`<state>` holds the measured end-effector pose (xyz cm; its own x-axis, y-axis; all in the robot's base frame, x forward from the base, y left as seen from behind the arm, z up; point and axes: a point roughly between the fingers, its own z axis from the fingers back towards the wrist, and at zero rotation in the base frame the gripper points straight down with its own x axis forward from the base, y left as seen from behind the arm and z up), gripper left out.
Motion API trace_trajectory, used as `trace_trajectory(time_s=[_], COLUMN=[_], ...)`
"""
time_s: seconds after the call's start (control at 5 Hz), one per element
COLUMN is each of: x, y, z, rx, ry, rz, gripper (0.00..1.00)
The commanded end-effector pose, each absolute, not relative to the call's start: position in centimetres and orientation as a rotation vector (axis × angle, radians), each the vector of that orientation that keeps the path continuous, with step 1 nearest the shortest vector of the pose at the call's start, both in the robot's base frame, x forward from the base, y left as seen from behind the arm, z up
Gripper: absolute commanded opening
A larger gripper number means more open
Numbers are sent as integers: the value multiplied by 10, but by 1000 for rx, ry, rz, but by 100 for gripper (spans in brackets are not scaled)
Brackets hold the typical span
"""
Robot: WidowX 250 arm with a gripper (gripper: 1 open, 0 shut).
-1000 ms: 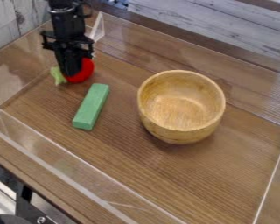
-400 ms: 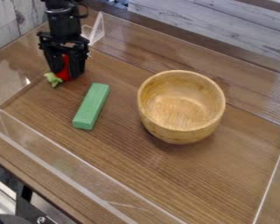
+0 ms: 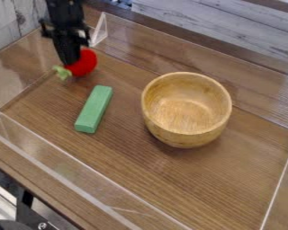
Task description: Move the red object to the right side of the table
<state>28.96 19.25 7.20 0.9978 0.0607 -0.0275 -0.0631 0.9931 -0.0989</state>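
The robot's gripper needs to release the red object on the bare table (image 3: 214,199), well in front of the wooden bowl.
The red object (image 3: 84,61), a small rounded toy fruit with a green leafy stem at its lower left, hangs just above the table (image 3: 171,180) near the back left corner. My gripper (image 3: 73,55) points straight down and is shut on the toy's top. The dark fingers cover part of it.
A green rectangular block (image 3: 94,109) lies on the table just in front of the toy. A large wooden bowl (image 3: 186,109) stands to the right of centre. Low clear acrylic walls (image 3: 62,153) border the tabletop on all sides.
The gripper opened around the red toy, then closed on it and rose. The toy has come up off the table with it and shifted slightly right.
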Motion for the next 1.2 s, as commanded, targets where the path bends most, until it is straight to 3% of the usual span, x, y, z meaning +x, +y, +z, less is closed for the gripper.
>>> trace_trajectory(time_s=[0.0,0.4,0.6,1.0], x=[292,293,292,261], y=[189,124,77,-19], z=[112,135,135,128], rx=[-66,-91,-112,-156], ry=[-84,-113,-106,-82], rz=[13,-61,-155,-415], gripper=[0,0,0,0])
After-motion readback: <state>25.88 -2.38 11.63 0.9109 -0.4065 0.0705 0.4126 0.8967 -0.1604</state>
